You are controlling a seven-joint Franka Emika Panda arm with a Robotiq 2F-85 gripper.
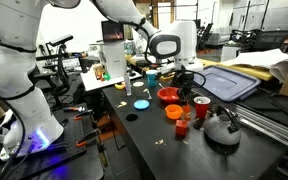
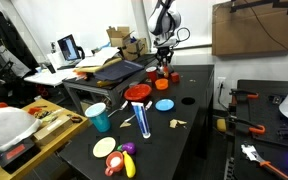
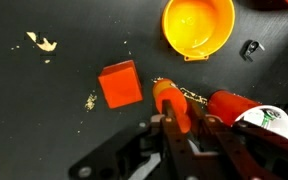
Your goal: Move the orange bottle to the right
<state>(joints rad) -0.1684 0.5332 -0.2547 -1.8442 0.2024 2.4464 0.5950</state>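
Note:
My gripper needs to let go of the orange bottle on the black table (image 1: 189,117) (image 3: 178,86) between the red cube and the red cup.
In the wrist view the slim orange bottle (image 3: 167,98) is held just above the black table between my gripper's two fingers (image 3: 189,120), which are closed against it. A red cup (image 3: 234,105) with a white inside stands just right of it. A red cube (image 3: 120,84) lies to its left, and a low orange bowl (image 3: 199,25) sits beyond. In both exterior views the gripper (image 1: 188,92) (image 2: 164,66) is raised above the table over these items, and the bottle is partly visible below it.
On the black table are the orange bowl (image 1: 174,112), a red dish (image 1: 168,95), a blue lid (image 1: 140,103), a teal cup (image 2: 98,117) and a grey kettle (image 1: 222,128). A dark tray (image 1: 227,82) lies behind. Small scraps (image 3: 42,43) lie on the table.

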